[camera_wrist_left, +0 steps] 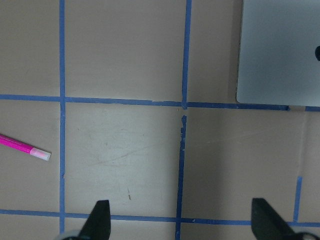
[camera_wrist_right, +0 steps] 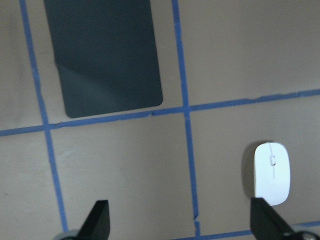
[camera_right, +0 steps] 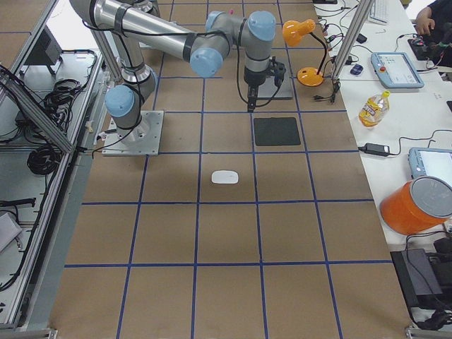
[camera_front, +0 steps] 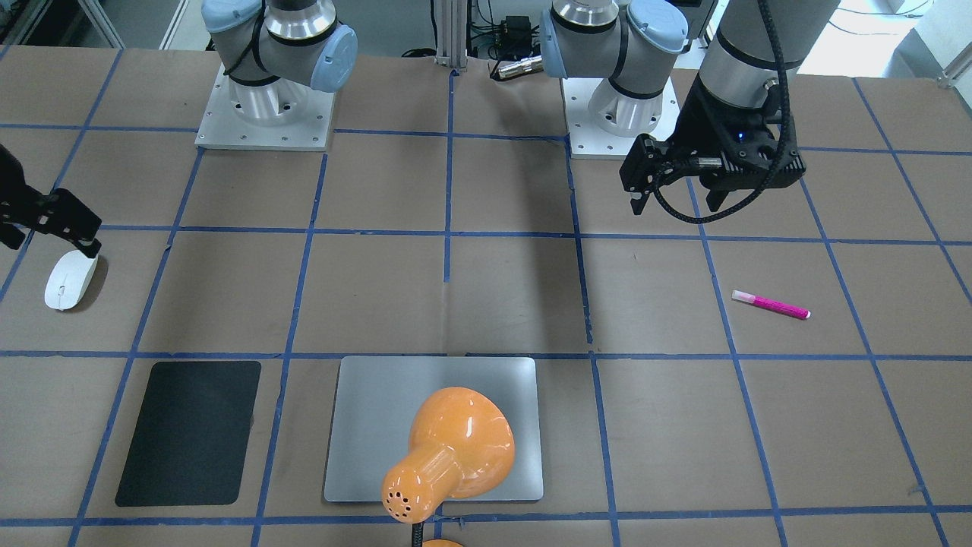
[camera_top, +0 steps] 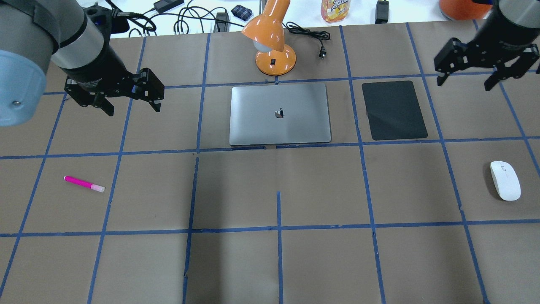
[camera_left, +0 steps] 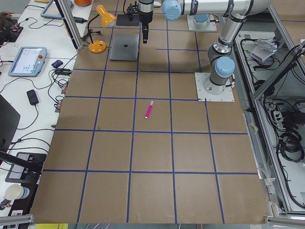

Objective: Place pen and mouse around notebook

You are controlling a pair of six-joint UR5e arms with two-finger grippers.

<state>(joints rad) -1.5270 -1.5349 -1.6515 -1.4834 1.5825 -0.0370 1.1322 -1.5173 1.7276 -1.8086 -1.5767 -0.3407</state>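
Next, my right gripper needs to close across the back half (camera_front: 76, 272) (camera_wrist_right: 272, 184) of the white mouse, on the sides past its scroll wheel.
The magenta pen (camera_top: 84, 184) lies flat on the table's left side, also seen at pen (camera_front: 771, 305) and pen (camera_wrist_left: 25, 146). My left gripper (camera_top: 133, 110) hovers open and empty, farther back than the pen and left of the notebook (camera_top: 279, 113), a closed silver-grey slab at mid-table. The white mouse (camera_top: 505, 180) rests at the right edge, and the wrist view shows this mouse (camera_wrist_right: 271, 173) near one fingertip. My right gripper (camera_top: 464, 85) hangs open and empty above the table, behind the mouse.
A matte black pad (camera_top: 394, 109) lies just right of the notebook. An orange desk lamp (camera_top: 274, 46) stands behind the notebook, its shade leaning over it. Cables and a bottle (camera_top: 335, 9) sit beyond the far edge. Blue tape lines grid the brown tabletop.
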